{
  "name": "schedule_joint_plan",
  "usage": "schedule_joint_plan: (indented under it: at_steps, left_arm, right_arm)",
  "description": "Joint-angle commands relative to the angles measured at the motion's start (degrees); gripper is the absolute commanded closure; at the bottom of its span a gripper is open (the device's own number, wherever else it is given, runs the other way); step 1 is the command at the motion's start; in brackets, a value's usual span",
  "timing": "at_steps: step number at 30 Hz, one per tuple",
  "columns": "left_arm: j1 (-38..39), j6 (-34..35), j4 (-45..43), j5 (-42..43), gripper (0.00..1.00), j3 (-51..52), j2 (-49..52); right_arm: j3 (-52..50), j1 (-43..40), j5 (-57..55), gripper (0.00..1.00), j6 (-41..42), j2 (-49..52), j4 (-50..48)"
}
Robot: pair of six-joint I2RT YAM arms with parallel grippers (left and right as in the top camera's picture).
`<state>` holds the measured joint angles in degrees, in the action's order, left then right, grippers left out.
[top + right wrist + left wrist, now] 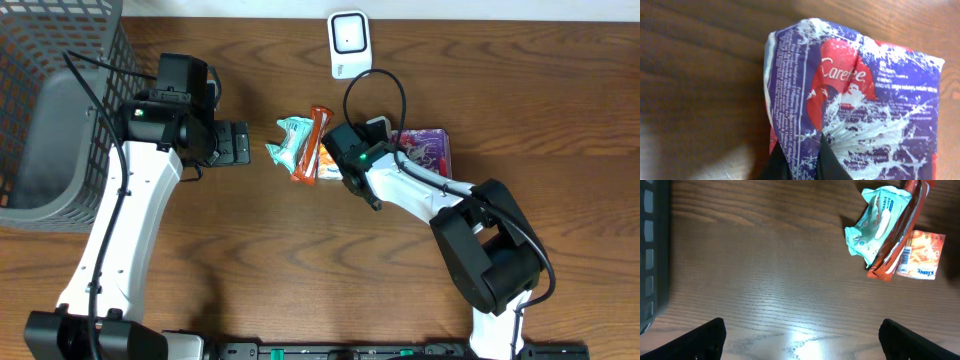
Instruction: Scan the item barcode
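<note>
The robot's right gripper will release the purple and red packet on the wooden table [453, 174] next to the white forearm of its arm.
A purple and red packet [855, 100] printed "Carefree" lies on the wooden table, right of centre [428, 150]. My right gripper [802, 165] is shut on its near edge, and a fold of the wrapper is pinched between the two dark fingers [832, 165]. In the overhead view that gripper [385, 135] sits at the packet's left side. The white scanner [348, 42] stands at the back, centre. My left gripper [800, 345] is open wide over bare wood, holding nothing [240, 143]. A barcode shows on the small orange tissue pack.
A teal wipes packet [290, 142], a red-orange bar [313, 140] and a small orange tissue pack [330, 168] lie together mid-table, seen too in the left wrist view [877, 220]. A grey wire basket [40, 110] fills the far left.
</note>
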<state>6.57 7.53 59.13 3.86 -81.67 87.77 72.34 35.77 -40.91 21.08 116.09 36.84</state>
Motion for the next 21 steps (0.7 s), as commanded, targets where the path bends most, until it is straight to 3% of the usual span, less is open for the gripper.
schedule_joint_plan:
  at_steps: [1, 7, 14, 17, 21]
  left_arm:
    - [-0.07, 0.46, 0.20, -0.92, 0.02, 0.17, 0.22]
    - [-0.07, 0.48, 0.17, -0.92, 0.02, 0.17, 0.22]
    - [-0.07, 0.46, 0.20, -0.92, 0.02, 0.17, 0.22]
    - [-0.07, 0.46, 0.20, -0.94, 0.02, 0.17, 0.22]
    - [-0.07, 0.48, 0.17, -0.92, 0.02, 0.17, 0.22]
  right_arm:
    - [1.40, 0.52, 1.38, 0.99, 1.20, -0.98, 2.40]
    - [8.22, 0.28, 5.35, 0.99, 1.18, -7.76, 6.60]
    - [10.56, -2.99, 23.08, 0.99, 1.16, -15.82, 6.67]
    - [10.54, -5.62, 33.05, 0.99, 1.18, -17.03, 6.64]
    - [10.01, -10.54, 55.25, 0.99, 1.16, -16.68, 5.27]
